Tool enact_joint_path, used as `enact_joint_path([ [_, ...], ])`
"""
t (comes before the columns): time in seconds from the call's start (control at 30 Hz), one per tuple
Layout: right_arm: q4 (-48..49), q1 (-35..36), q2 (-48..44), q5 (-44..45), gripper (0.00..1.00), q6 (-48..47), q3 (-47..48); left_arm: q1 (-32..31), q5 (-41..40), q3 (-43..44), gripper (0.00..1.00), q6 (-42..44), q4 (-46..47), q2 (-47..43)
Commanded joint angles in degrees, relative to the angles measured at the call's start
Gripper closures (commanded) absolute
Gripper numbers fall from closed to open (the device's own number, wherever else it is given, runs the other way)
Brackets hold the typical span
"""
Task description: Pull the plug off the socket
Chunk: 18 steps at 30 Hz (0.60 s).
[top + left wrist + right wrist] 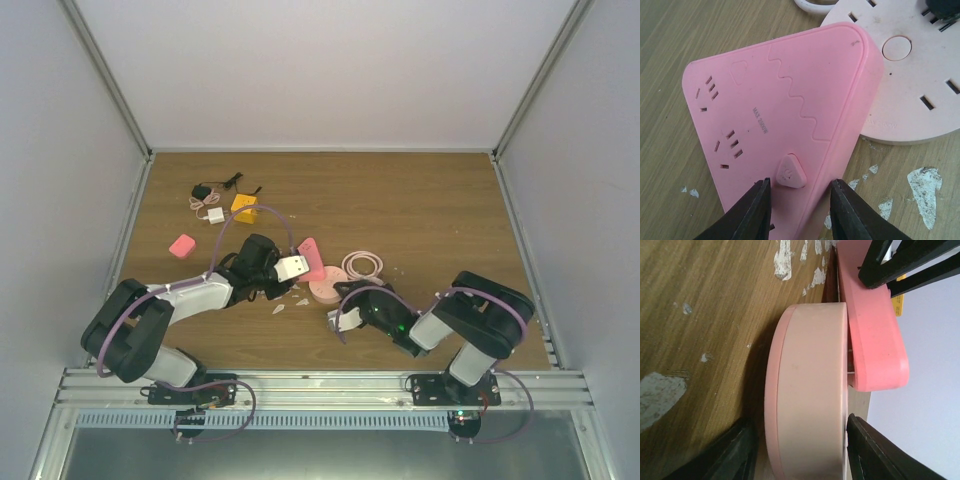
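The fingers of my left gripper meet the pink triangle's corner at an angle, so next I open them and grip straight across the triangle's narrow side (844, 142) before I pull.
The socket (312, 256), a flat pink triangle with rounded corners, is tilted with one corner resting on a round pale pink outlet disc (325, 292). My left gripper (800, 187) is shut on the socket's (790, 100) near corner, beside its small triangular button (790, 172). In the right wrist view thin metal pins (852, 372) bridge the socket (870, 330) and the disc's (810, 390) top. I see no separate plug. My right gripper (797, 440) is closing on the disc's rim, one finger at its base and one on top.
A coiled pink cord (362, 265) lies behind the disc. At the back left are a yellow cube (243, 207), a white adapter (215, 214), black cables (205, 190) and a small pink block (182, 245). Grey walls enclose the table.
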Motion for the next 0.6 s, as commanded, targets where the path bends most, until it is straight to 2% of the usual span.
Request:
enact_joint_path([
  [0.0,14.91,1.07,4.05,2.14,0.53,-2.86,-1.25,0.11,2.98,0.05,0.65,-0.77,-4.85,0.37],
  [0.17,20.39,1.58,6.3,3.04,0.66,-3.73,-2.2,0.11,1.53,-2.36,0.56,-0.82,-2.07,-2.94],
  [0.3,19.78,1.69,5.1,2.65,0.75,-2.03,-2.76,0.03,0.46,-5.03,0.4,-0.28,2.15,-6.94],
  [0.4,17.8,1.68,3.63,2.12,0.77,-0.85,-2.61,-0.54,-1.76,-7.53,0.32,0.88,5.8,-9.51],
  [0.57,15.22,1.68,3.74,1.41,0.77,-0.35,-2.02,-5.56,-9.46,-10.8,0.29,4.07,12.88,-9.4],
])
